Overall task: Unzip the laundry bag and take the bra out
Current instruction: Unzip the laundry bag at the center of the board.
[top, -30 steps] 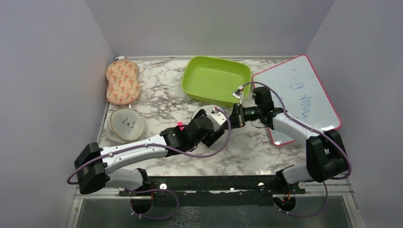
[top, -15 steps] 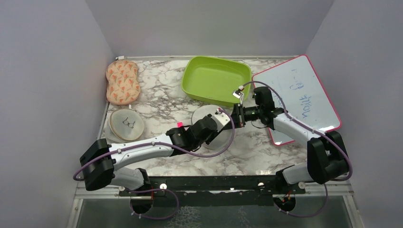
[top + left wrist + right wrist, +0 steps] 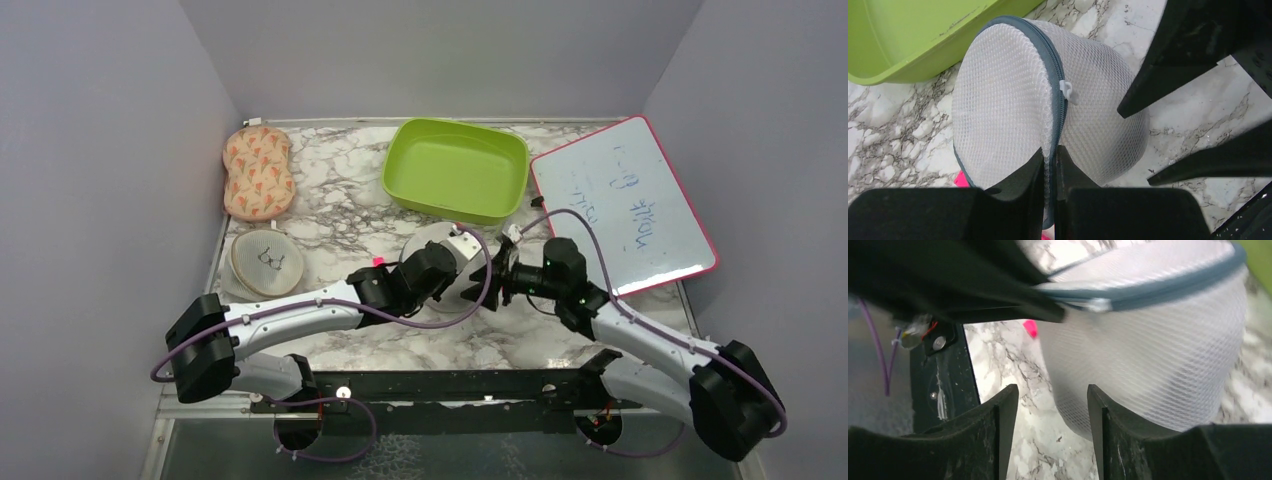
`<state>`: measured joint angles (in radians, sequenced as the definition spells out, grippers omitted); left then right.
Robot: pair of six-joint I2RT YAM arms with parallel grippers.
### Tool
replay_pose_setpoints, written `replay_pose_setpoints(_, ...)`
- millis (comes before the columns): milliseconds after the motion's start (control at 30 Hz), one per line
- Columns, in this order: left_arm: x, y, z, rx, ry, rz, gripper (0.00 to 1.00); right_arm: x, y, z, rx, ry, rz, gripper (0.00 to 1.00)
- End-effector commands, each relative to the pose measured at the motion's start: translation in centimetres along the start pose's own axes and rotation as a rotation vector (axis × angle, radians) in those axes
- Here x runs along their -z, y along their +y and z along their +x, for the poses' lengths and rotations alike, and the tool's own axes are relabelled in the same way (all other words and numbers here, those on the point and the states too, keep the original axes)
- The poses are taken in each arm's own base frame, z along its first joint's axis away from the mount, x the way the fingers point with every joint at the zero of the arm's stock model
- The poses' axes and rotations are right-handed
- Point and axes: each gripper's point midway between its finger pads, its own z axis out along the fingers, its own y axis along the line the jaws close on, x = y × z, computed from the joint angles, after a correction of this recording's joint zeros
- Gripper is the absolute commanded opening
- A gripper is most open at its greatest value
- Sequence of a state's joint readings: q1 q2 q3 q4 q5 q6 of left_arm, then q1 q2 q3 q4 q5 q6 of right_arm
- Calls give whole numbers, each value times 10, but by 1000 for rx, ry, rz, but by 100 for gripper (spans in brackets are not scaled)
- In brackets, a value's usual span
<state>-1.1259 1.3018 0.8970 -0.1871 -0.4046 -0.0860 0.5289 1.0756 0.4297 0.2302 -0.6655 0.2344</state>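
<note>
The open fingers of my right gripper are beside the laundry bag's mesh, below the zip pull, so next I tilt that gripper flatter and pinch the white zip pull [image 3: 1067,91].
The laundry bag [image 3: 1008,100], a white mesh dome with a dark zip rim, stands on edge on the marble table. My left gripper [image 3: 1049,152] is shut on its zip rim at the near side; in the top view this gripper [image 3: 466,260] lies over the bag [image 3: 424,238]. A white zip pull [image 3: 1068,92] sits on the rim further along. My right gripper [image 3: 1050,390] is open just right of the bag [image 3: 1148,365], holding nothing, and shows in the top view [image 3: 486,281] too. The bra is hidden.
A green tub [image 3: 455,165] stands behind the bag. A whiteboard [image 3: 625,200] lies at the right. At the left are a beige mesh case with a bra icon [image 3: 265,262] and a peach patterned pad [image 3: 258,172]. A small pink piece [image 3: 379,262] lies by the bag.
My left gripper closed onto the bag's zip rim. My right gripper opened, let go and drew back toward the near side, its arm swinging off the whiteboard.
</note>
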Motion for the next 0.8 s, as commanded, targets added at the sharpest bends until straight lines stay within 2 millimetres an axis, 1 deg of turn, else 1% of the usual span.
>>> replay_pose_setpoints(0,9,1,-17,79,-44,8,0,10,6,-62,422,-334,100,53)
replay_pose_setpoints(100,8,-1,-17,106,-40,18,0,18,13,-63,578,-406,85,53)
replay_pose_setpoints(167,7,-2,-17,112,-37,29,0,19,13,-69,616,-435,97,53)
replay_pose_setpoints(267,7,-2,-18,130,-35,30,0,14,12,-77,670,-459,117,56)
replay_pose_setpoints(400,8,-2,-20,145,-38,39,0,9,6,-92,735,-489,181,56)
replay_pose_setpoints(467,8,-3,-20,150,-39,43,0,3,3,-90,756,-473,189,53)
replay_pose_setpoints(600,7,-6,-22,158,-41,60,0,3,-4,-85,770,-473,234,51)
replay_pose_setpoints(767,7,-7,-21,166,-38,62,0,-6,-1,-77,772,-446,195,47)
